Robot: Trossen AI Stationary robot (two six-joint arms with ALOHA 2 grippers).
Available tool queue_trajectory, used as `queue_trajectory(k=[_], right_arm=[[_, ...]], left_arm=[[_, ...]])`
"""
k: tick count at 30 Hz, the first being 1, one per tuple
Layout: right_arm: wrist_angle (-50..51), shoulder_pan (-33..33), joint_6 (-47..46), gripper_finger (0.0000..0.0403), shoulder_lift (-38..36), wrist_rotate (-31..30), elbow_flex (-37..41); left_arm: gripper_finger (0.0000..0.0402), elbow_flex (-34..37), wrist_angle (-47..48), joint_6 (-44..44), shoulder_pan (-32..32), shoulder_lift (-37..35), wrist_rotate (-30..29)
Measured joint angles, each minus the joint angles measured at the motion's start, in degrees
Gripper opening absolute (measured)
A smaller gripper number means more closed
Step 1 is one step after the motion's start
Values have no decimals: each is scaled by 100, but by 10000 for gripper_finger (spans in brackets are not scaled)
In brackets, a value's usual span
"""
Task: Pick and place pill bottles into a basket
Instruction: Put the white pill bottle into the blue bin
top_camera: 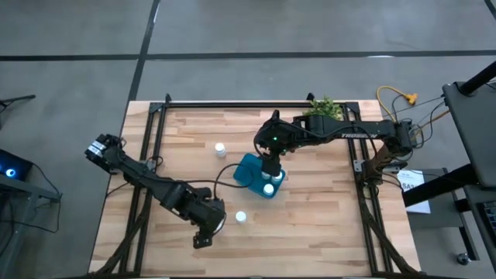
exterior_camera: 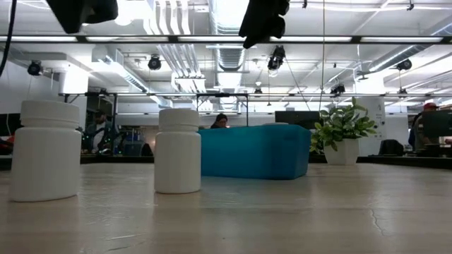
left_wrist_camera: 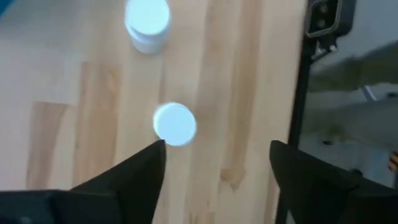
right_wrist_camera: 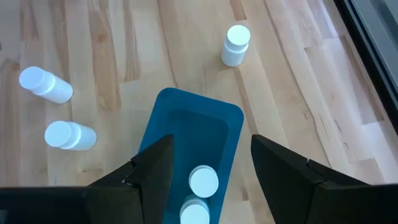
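Observation:
The white pill bottle stands just ahead of my left gripper's fingers. That gripper should lower next and close on the body of the bottle, below the cap [top_camera: 221, 225] [left_wrist_camera: 175, 124].
The teal-blue basket [top_camera: 249, 172] stands mid-table and holds three white pill bottles [right_wrist_camera: 203, 182]. My right gripper [right_wrist_camera: 211, 140] hangs open and empty right above the basket, also in the high view [top_camera: 269, 169]. Three more bottles stand upright on the table: one far left of the basket [top_camera: 220, 148], one toward the near edge [top_camera: 240, 218], and one [left_wrist_camera: 175, 124] just ahead of my left gripper's fingers. My left gripper [left_wrist_camera: 217, 146] is open and empty above the table near the front [top_camera: 209, 231]. The low view shows two bottles [exterior_camera: 178, 150] in front of the basket [exterior_camera: 254, 150].
A green potted plant [top_camera: 324, 107] stands at the table's far edge, right of centre. Black frame rails [top_camera: 147, 155] run along the table's left, right and far sides. Bare wood lies at the right front of the table [top_camera: 325, 225].

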State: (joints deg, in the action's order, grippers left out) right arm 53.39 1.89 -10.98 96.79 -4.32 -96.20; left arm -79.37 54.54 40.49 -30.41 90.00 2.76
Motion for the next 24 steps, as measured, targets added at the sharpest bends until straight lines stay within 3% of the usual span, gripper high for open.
queue_trajectory(k=[4,24], right_arm=[[2,0,0,205,-10,0,0],[11,-14,33,205,-109,-18,0]], left_arm=[[289,0,-11,118,-9,62,-185],[290,26,-133,-350,-14,931,-291]])
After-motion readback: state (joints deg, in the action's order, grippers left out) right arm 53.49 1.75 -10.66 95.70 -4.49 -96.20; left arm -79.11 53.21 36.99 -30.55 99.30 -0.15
